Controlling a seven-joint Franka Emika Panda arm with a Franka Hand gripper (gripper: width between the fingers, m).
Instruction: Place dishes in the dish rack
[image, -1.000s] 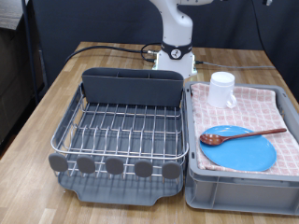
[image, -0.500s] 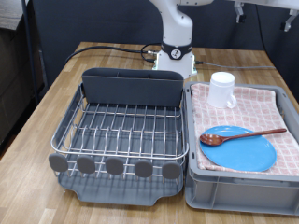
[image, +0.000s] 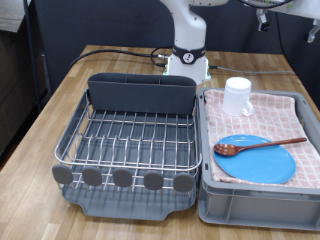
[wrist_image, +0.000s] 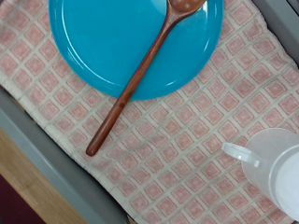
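Note:
The wooden spoon's handle is above the bright-blue plate. Next, my gripper needs to go to the middle of the wooden spoon's handle (image: 268, 145) (wrist_image: 141, 75) and close there.
The bright-blue plate (image: 256, 158) lies on the pink checked cloth in the grey tub, and the reddish-brown wooden spoon (image: 262, 145) rests across it. The white cup (image: 238, 95) stands at the tub's far end. The dish rack (image: 128, 140), silver wire on a dark grey tray, stands to the exterior view's left of the tub and holds nothing. The white body and both fingers of my gripper (image: 285, 18) show at the exterior view's top right edge, high above the tub. The wrist view shows the plate (wrist_image: 112, 42), the spoon (wrist_image: 140, 75) and the cup (wrist_image: 276, 173) from above, but no fingers.
The grey tub (image: 215, 195) lined with pink checked cloth (image: 270, 110) sits on the wooden table (image: 60, 100) at the exterior view's right. The robot base (image: 186, 60) stands behind the rack. The rack's utensil trough (image: 140, 92) is at its far side.
The dark parts of the hand at the exterior view's top right edge have come down further into the picture. The dishes and the rack have not moved.

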